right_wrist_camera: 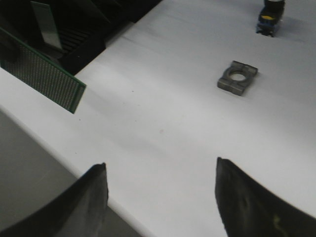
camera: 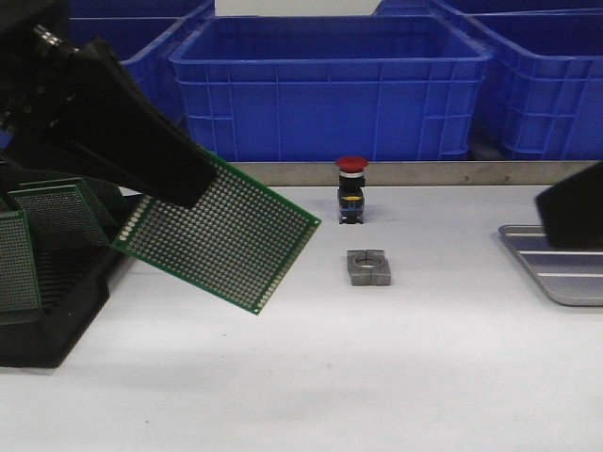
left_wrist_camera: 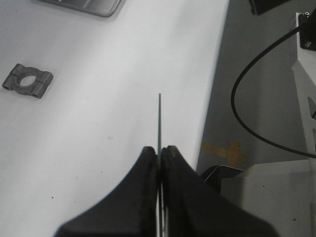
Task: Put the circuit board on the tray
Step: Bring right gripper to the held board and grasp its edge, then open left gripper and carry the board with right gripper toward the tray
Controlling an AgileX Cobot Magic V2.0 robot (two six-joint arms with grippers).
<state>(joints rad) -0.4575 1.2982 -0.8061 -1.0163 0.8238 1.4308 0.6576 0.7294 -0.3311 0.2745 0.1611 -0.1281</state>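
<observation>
The green circuit board has a side facing the grey metal clamp block. Next, my right gripper should close on the loose edge [camera: 280, 256] [right_wrist_camera: 75, 97] of the board on that side.
My left gripper [camera: 179, 184] is shut on a green perforated circuit board [camera: 221, 235] and holds it tilted in the air above the table's left part. In the left wrist view the board [left_wrist_camera: 159, 123] shows edge-on between the closed fingers [left_wrist_camera: 148, 170]. It also shows in the right wrist view [right_wrist_camera: 44, 79]. The silver ribbed tray [camera: 556, 268] lies at the table's right edge; a corner of it shows in the left wrist view [left_wrist_camera: 94, 6]. My right gripper [right_wrist_camera: 160, 168] is open and empty over the table's front edge; its dark body [camera: 573, 212] hangs in front of the tray and partly hides it.
A black slotted rack [camera: 47, 301] with more green boards [camera: 57, 217] stands at the left. A grey metal clamp block [camera: 368, 266] and a red-topped push button [camera: 351, 188] sit mid-table. Big blue bins [camera: 330, 85] line the back.
</observation>
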